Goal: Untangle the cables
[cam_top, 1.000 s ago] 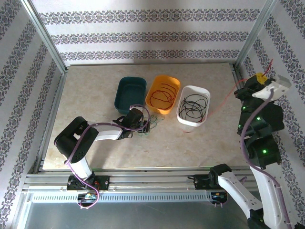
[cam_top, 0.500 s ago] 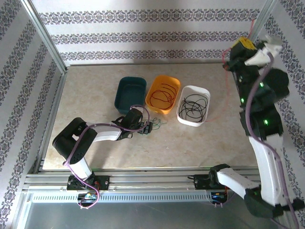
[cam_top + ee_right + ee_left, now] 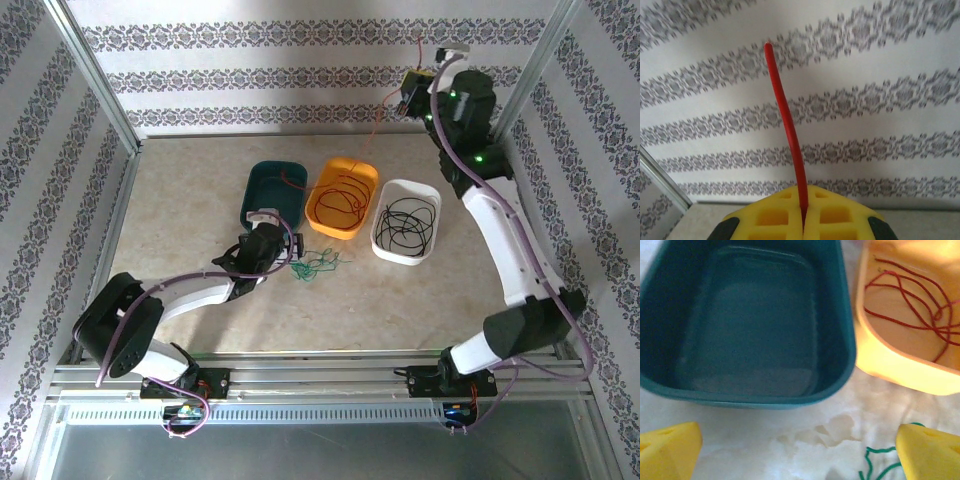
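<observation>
The robot's right gripper should put the red cable, now raised high above the table, down inside the orange bin (image 3: 339, 204) between the teal and white bins.
My right gripper (image 3: 412, 88) is raised high at the back wall, shut on a red cable (image 3: 785, 115). The cable's free end sticks up above the yellow pads (image 3: 775, 220). The thin red strand (image 3: 377, 128) hangs from the gripper down toward the orange bin (image 3: 322, 180). More red cable (image 3: 910, 300) lies coiled in that bin. A green cable (image 3: 318, 265) lies loose on the table. My left gripper (image 3: 265, 228) is open just in front of the teal bin (image 3: 755, 397), with the green cable (image 3: 872, 465) near its right finger (image 3: 930, 450). Black cables (image 3: 405, 228) fill the white bin (image 3: 432, 195).
The teal bin is empty inside. All three bins stand in a row across the middle of the marble tabletop (image 3: 180, 200). Patterned walls and aluminium frame posts (image 3: 95, 75) enclose the table on the left, right and back.
The right arm swung from the right side up to the back wall, carrying the red cable. The left arm rose in front of the teal bin, and the green cable now lies free beside it.
</observation>
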`<state>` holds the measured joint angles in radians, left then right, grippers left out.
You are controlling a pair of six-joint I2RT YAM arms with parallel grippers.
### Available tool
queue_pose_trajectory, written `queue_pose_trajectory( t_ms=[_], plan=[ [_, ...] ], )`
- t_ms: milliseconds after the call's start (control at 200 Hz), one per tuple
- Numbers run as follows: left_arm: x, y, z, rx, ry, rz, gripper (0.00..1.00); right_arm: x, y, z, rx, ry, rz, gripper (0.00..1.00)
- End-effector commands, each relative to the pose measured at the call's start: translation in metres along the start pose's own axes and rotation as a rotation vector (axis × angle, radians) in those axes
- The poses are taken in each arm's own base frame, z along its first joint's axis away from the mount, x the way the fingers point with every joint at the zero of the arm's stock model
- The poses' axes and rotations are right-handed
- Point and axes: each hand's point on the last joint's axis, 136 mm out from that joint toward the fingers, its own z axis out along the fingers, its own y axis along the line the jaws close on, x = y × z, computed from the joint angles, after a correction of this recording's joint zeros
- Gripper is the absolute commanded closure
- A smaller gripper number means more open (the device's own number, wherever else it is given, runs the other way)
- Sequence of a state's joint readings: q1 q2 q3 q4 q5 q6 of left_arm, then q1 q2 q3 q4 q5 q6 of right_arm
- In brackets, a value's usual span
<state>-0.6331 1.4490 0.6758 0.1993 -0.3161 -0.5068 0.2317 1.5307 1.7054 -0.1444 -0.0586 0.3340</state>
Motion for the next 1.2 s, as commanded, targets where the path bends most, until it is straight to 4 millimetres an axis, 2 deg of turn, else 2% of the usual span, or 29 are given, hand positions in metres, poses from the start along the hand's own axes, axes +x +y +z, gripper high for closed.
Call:
queue_pose_trajectory(
  t_ms=[0,190,380,500,605,735,869,979,1194],
  plan=[
    [0.004,0.026,-0.003,-0.106,-0.012,-0.015,0.01,0.01,-0.001,0.013,-0.006,0.008,0.039,1.0],
    [0.012,0.033,-0.007,-0.119,-0.002,-0.026,0.01,0.03,-0.027,0.027,0.117,0.023,-0.041,1.0],
    [0.016,0.034,-0.005,-0.12,0.006,-0.018,0.01,0.064,-0.026,0.049,0.102,0.117,-0.085,1.0],
    [0.016,0.032,-0.005,-0.108,0.008,-0.006,0.01,0.103,-0.019,0.071,0.048,0.218,-0.1,1.0],
    [0.013,0.029,-0.006,-0.098,0.005,0.002,0.01,0.146,-0.011,0.089,-0.005,0.321,-0.104,1.0],
    [0.013,0.028,-0.007,-0.091,0.009,0.016,0.01,0.202,-0.003,0.102,-0.042,0.453,-0.097,1.0],
    [0.015,0.028,-0.008,-0.087,0.017,0.025,0.01,0.261,-0.003,0.104,-0.029,0.594,-0.104,1.0],
    [0.016,0.028,-0.008,-0.085,0.022,0.032,0.01,0.303,-0.011,0.101,0.005,0.682,-0.119,1.0],
    [0.019,0.028,-0.007,-0.081,0.03,0.034,0.0,0.358,-0.031,0.091,0.077,0.798,-0.121,1.0]
  ],
)
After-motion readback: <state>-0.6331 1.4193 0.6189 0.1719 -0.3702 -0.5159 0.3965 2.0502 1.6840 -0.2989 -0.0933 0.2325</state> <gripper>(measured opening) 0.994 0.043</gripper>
